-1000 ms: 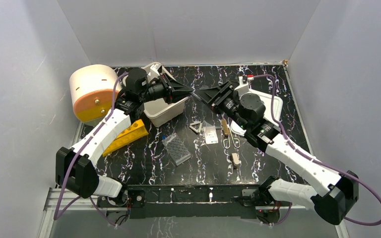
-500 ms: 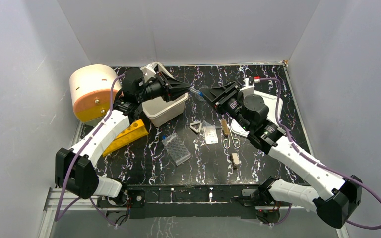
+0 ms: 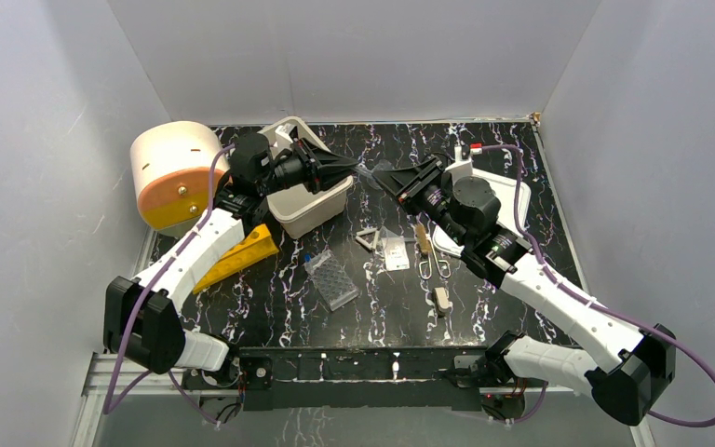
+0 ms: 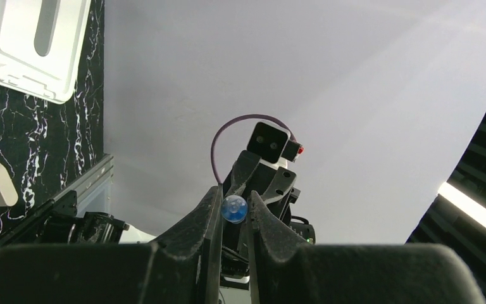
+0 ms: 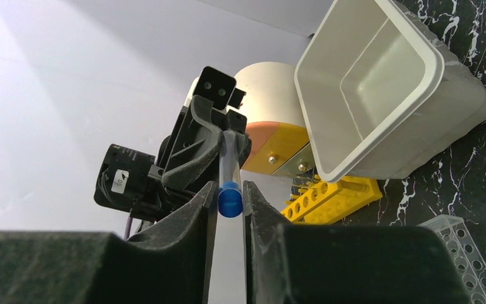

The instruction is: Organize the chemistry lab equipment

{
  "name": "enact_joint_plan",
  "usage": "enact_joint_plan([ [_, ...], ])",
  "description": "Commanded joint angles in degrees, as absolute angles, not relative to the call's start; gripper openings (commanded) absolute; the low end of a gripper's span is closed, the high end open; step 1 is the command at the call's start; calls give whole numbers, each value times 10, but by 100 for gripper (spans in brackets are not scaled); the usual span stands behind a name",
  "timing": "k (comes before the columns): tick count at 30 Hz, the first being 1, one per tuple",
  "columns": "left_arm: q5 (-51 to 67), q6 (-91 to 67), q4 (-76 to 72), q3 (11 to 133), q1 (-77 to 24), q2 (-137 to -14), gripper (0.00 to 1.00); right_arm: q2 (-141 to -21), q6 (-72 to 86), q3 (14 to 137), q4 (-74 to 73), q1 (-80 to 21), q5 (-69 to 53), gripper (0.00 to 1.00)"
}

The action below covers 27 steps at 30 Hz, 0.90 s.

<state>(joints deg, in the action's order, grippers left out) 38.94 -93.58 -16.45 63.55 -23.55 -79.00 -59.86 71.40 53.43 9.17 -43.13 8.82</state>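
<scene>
The clear tube will go down in the clear well tray [image 3: 317, 270] beside the tray's blue-capped corner, where I need to set it with my right gripper.
A clear tube [image 3: 366, 171] with a blue cap [image 5: 230, 200] hangs in mid-air between both arms, above the back of the table. My left gripper [image 3: 354, 169] is shut on its clear end, which shows as a bluish round tip [image 4: 234, 209] between the left gripper [image 4: 234, 201] jaws. My right gripper [image 3: 379, 175] faces it, and in the right wrist view the right gripper [image 5: 230, 190] has both pads against the blue cap. The yellow tube rack [image 3: 237, 256] stands upright at the left. The clear well tray [image 3: 331, 279] sits mid-table.
The beige tub [image 3: 312, 200] stands under the left gripper, with its white lid [image 3: 501, 197] beneath the right arm. A cream and yellow drum [image 3: 172, 172] stands back left. A white triangle [image 3: 367, 238], wooden clamps [image 3: 423, 240] and wire clips [image 3: 433, 268] lie at centre.
The right gripper's jaws have narrowed onto the tube's blue cap. Both grippers have stayed tip to tip, shifting only slightly.
</scene>
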Motion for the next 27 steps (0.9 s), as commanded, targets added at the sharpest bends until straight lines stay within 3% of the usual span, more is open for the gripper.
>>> enact_joint_plan([
  [1, 403, -940, -181, 636, -230, -774, 0, -587, 700, 538, 139, -430, 85, 26],
  [4, 404, -935, -174, 643, -229, -775, 0, -585, 689, 544, 140, -430, 78, 37],
  [6, 405, -934, -172, 643, -228, -776, 0, -586, 689, 542, 140, -430, 76, 39],
  [14, 407, -920, -148, 648, -225, -771, 3, -581, 672, 555, 105, -429, 95, 20],
  [15, 408, -916, -143, 648, -224, -770, 7, -581, 666, 559, 98, -430, 98, 19],
  [17, 406, -905, -128, 648, -222, -768, 27, -585, 653, 571, 77, -430, 98, 19],
  [20, 399, -849, -81, 654, -211, -761, 47, -593, 617, 592, 30, -430, 98, 18],
  [27, 301, -565, 216, 745, -146, -745, 66, -632, 474, 662, -135, -429, 98, 18],
])
